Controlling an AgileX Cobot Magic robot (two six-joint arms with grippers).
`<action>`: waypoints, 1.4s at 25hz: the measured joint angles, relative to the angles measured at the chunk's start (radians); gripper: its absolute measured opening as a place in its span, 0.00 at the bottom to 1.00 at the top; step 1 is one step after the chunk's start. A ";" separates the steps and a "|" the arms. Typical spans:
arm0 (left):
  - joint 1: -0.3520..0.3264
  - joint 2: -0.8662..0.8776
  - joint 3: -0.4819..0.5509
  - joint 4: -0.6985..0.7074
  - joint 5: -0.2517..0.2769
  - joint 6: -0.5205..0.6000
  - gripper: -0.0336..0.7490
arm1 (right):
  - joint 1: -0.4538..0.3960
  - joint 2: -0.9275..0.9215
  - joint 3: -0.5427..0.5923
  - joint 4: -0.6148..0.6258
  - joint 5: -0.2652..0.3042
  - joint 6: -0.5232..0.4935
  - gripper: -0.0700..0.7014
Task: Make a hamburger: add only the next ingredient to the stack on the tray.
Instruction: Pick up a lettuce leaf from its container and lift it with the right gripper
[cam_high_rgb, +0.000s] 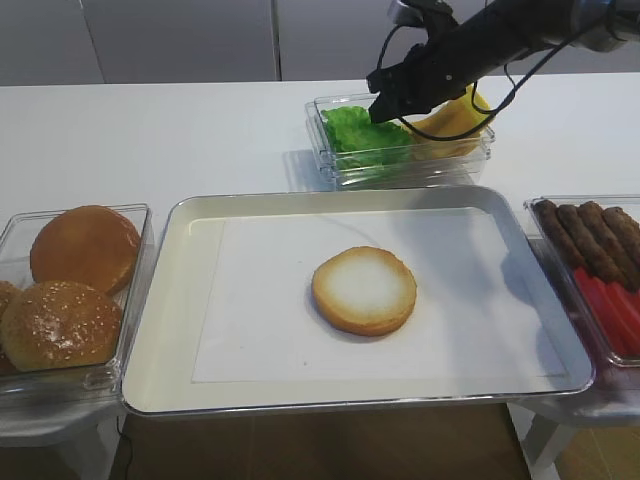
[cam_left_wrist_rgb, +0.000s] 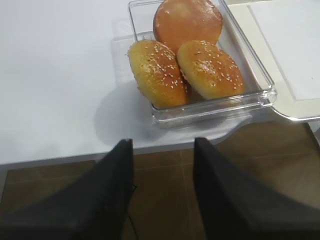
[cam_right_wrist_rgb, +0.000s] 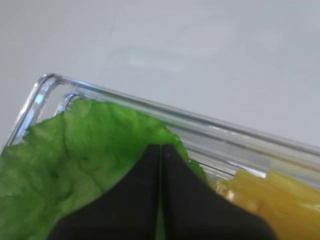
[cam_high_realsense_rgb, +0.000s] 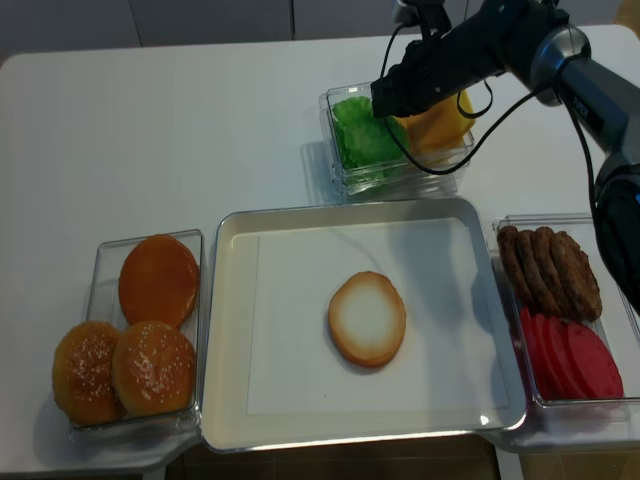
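Note:
My right gripper will open its fingers, which meet over the lettuce's flat edge beside the cheese, and pinch the lettuce's opposite edge (cam_high_rgb: 331, 127) by the side of the tub.
A bright green lettuce leaf (cam_high_rgb: 352, 132) (cam_high_realsense_rgb: 360, 135) lies in the left half of a clear tub (cam_high_rgb: 400, 168) behind the tray. My right gripper (cam_high_rgb: 378, 112) (cam_high_realsense_rgb: 383, 103) is down in that tub. In the right wrist view its jaws (cam_right_wrist_rgb: 161, 150) stand together on the lettuce leaf (cam_right_wrist_rgb: 75, 160), with a green sliver pinched between them. The flat bun bottom (cam_high_rgb: 364, 290) (cam_high_realsense_rgb: 367, 319) lies alone on the paper liner of the silver tray (cam_high_rgb: 300, 198) (cam_high_realsense_rgb: 300, 211). My left gripper (cam_left_wrist_rgb: 163, 141) hangs open and empty off the table's front edge, near the bun tub.
Yellow cheese slices (cam_high_rgb: 455, 118) (cam_right_wrist_rgb: 280, 200) fill the right half of the lettuce tub. A tub of domed bun tops (cam_high_rgb: 75, 290) (cam_left_wrist_rgb: 200, 65) sits left of the tray. A tub of brown patties and red slices (cam_high_rgb: 600, 270) sits on the right.

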 joint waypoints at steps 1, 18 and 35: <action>0.000 0.000 0.000 0.000 0.000 0.000 0.43 | 0.000 0.000 0.000 0.000 0.000 0.000 0.09; 0.000 0.000 0.000 0.000 0.000 0.000 0.43 | 0.000 -0.078 0.000 0.049 0.144 0.007 0.22; 0.000 0.000 0.000 0.000 0.000 0.000 0.43 | 0.100 -0.072 -0.002 0.030 0.177 0.010 0.48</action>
